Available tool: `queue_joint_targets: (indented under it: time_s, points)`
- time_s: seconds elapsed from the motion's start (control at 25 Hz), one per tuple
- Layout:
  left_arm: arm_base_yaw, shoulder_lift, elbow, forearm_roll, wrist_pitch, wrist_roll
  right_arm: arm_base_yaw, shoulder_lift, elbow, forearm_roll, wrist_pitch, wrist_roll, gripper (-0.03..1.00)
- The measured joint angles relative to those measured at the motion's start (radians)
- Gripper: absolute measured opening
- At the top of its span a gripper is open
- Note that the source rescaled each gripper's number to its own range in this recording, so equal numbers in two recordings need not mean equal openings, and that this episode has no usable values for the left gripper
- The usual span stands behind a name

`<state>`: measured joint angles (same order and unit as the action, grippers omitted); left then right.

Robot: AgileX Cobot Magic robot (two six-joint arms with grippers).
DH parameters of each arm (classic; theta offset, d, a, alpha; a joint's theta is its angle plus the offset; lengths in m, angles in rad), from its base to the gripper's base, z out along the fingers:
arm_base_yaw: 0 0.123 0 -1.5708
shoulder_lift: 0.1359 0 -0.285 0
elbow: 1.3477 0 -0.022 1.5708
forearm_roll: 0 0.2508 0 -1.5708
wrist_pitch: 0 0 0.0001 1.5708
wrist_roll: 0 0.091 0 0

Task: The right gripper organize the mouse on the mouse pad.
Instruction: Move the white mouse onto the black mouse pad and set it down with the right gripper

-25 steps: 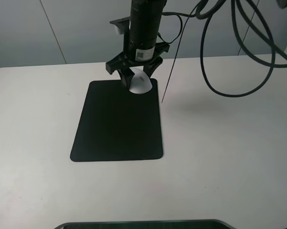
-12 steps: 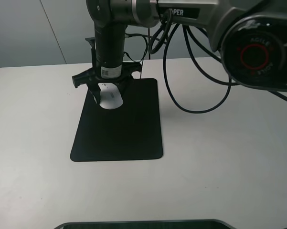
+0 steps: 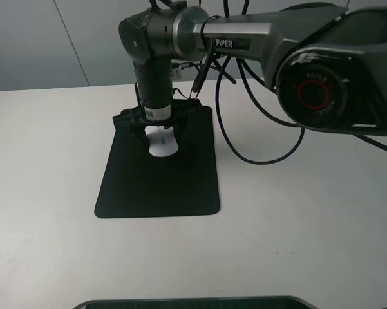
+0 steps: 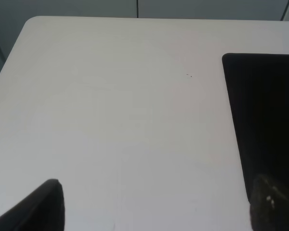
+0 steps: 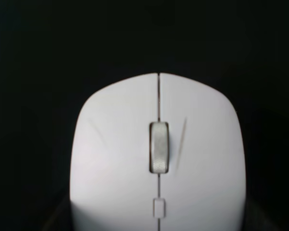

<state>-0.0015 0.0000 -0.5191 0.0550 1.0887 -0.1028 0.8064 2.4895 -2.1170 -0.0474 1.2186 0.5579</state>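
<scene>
My right gripper has the white mouse. I need to set it down on the far half of the black mouse pad [image 3: 169,142]. It is now held over that half.
The white mouse [image 3: 162,147] is clamped between the black fingers of my right gripper [image 3: 160,139], which is shut on it and points straight down over the far half of the black mouse pad [image 3: 158,183]. Whether the mouse touches the pad I cannot tell. The right wrist view is filled by the mouse [image 5: 158,159] with its grey scroll wheel, black pad [image 5: 38,48] all around it. In the left wrist view my left gripper [image 4: 156,209] is open over bare table, its fingertips [image 4: 38,207] far apart, beside the pad's edge [image 4: 264,120].
The pad lies on a white table [image 3: 309,225] with a grey wall behind. Black cables [image 3: 245,151] hang from the right arm and loop over the table right of the pad. A dark object [image 3: 193,302] sits at the table's near edge.
The right gripper carried the mouse from the pad's far right corner toward the middle and lower over the pad.
</scene>
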Motion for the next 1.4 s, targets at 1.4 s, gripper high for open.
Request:
queue_joint_targets:
  time_s: [1.4]
  points:
    - [0.0, 0.0, 0.002, 0.0, 0.0, 0.0, 0.0, 0.085, -0.012, -0.122, -0.097, 0.087, 0.0]
